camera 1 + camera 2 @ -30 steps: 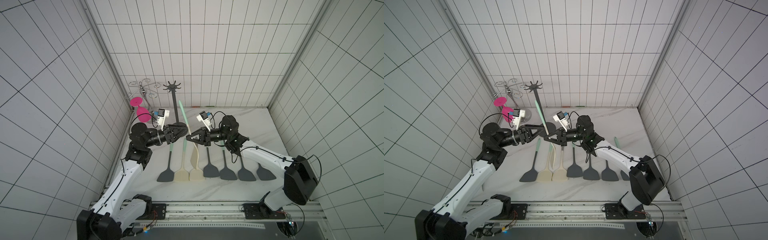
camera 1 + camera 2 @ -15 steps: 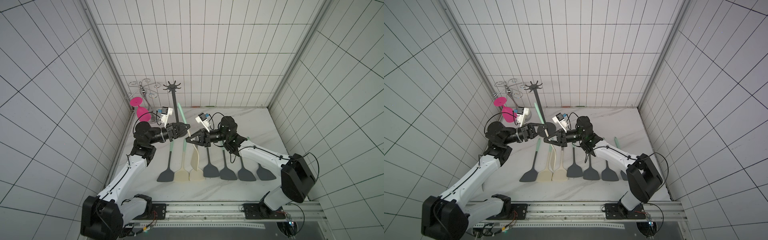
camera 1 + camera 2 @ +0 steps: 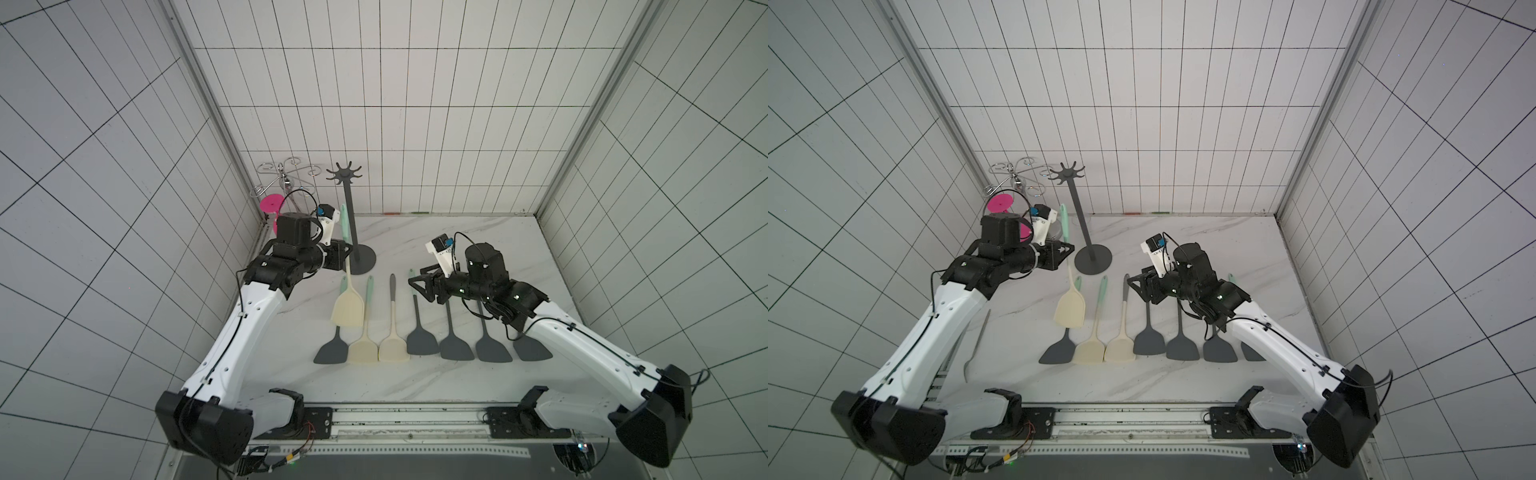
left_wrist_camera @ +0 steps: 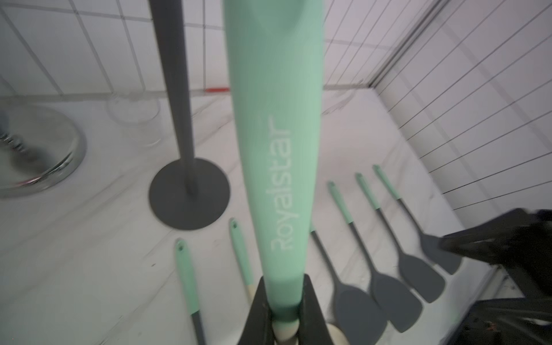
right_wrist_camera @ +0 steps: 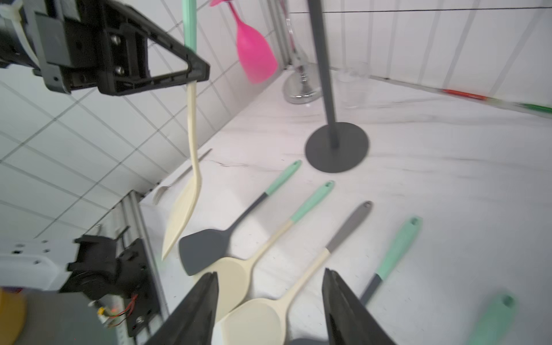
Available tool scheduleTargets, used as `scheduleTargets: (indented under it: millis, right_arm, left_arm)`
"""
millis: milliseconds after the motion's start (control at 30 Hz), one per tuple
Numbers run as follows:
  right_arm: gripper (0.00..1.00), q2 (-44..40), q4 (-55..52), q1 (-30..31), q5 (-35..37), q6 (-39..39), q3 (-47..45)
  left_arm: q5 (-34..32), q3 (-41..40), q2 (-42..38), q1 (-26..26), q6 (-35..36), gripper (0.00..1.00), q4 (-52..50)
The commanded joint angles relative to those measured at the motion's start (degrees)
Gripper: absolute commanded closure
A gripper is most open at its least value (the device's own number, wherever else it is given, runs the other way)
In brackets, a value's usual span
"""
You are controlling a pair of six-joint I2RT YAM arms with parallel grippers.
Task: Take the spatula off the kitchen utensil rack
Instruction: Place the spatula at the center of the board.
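Note:
Next, my left gripper sets the cream spatula, now held upright beside the utensil rack, down on the bare marble [image 3: 305,320], beside the grey end spatula that is nearest the fork.
The spatula [image 3: 349,307], mint-green handle and cream blade, hangs upright off the table in my left gripper [image 3: 347,251], which is shut on the handle's lower end [image 4: 277,149]. It is just left of the kitchen utensil rack [image 3: 350,224], a dark grey pole on a round base, and does not touch it. Nothing hangs on the rack's hooks [image 3: 1066,175]. My right gripper [image 3: 417,284] is open and holds nothing, a little above the row of spatulas, to the right of the rack. In the right wrist view its fingers [image 5: 343,304] stand wide apart, with the spatula's blade [image 5: 182,209] beyond them.
Several spatulas [image 3: 390,345], grey and cream, lie side by side on the marble table [image 3: 457,232]. A chrome curly-wire glass holder [image 3: 286,174] with a pink glass [image 5: 257,50] stands in the back left corner. A fork [image 3: 976,345] lies by the left wall.
The left gripper has shut on the spatula's handle and the right gripper has let it go, opened and drawn back right. The spatula now hangs from the left gripper, further left.

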Motion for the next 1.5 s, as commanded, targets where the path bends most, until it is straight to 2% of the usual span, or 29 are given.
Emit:
scheduleTargets:
  millis: [0, 167, 400, 700, 900, 1000, 1067, 1133, 1167, 1267, 1300, 1467]
  right_arm:
    - [0.38, -3.6, -6.9, -0.6, 13.6, -3.0, -5.0]
    - [0.34, -7.0, -5.8, -1.0, 17.0, -4.3, -9.2]
    - [0.33, -7.0, -6.1, -1.2, 17.1, -5.5, -9.9]
    - [0.32, -3.7, -4.8, -1.6, 17.6, -5.0, -9.9]
    - [0.31, -5.0, -4.6, -1.8, 20.0, -4.6, -10.5]
    - [0.30, -6.5, -4.4, -1.8, 21.5, -4.4, -11.1]
    - [0.29, -7.7, -4.4, -1.9, 22.5, -4.3, -11.3]
    - [0.27, -9.2, -4.4, -1.8, 24.4, -3.9, -11.7]
    - [0.17, -10.1, -4.2, -1.9, 25.7, -3.8, -12.0]
    - [0.10, -12.7, -2.1, -1.8, 29.7, -3.4, -13.6]
    - [0.01, -13.3, -0.5, -1.9, 30.6, -3.2, -14.5]
    - [0.02, -14.0, 3.5, -1.9, 38.1, -3.1, -16.5]
  left_arm:
    - [-18.9, 1.8, 6.0, 0.2, 7.0, 1.00, -14.4]
    - [-29.6, 5.0, 16.2, 0.4, 10.8, 1.00, -19.5]
    - [-33.4, 5.1, 25.3, 4.5, 10.9, 1.00, -18.9]
    - [-23.7, -1.0, 29.3, 9.4, 10.7, 1.00, -11.0]
    - [-19.4, -0.2, 33.9, 11.7, 9.6, 1.00, -10.7]
    - [-19.5, 0.1, 36.0, 11.9, 9.1, 0.99, -10.9]
    - [-19.8, 0.1, 36.7, 11.9, 9.0, 0.93, -11.2]
    - [-20.1, 0.1, 36.8, 11.9, 8.7, 0.78, -11.2]
    - [-20.3, 0.1, 36.4, 11.9, 8.7, 0.70, -11.2]
    - [-19.9, 0.6, 34.2, 11.9, 8.8, 0.57, -11.1]
    - [-19.0, 0.9, 32.9, 11.9, 8.9, 0.53, -11.0]
    - [-17.9, 2.8, 26.1, 10.7, 8.9, 0.31, -10.6]
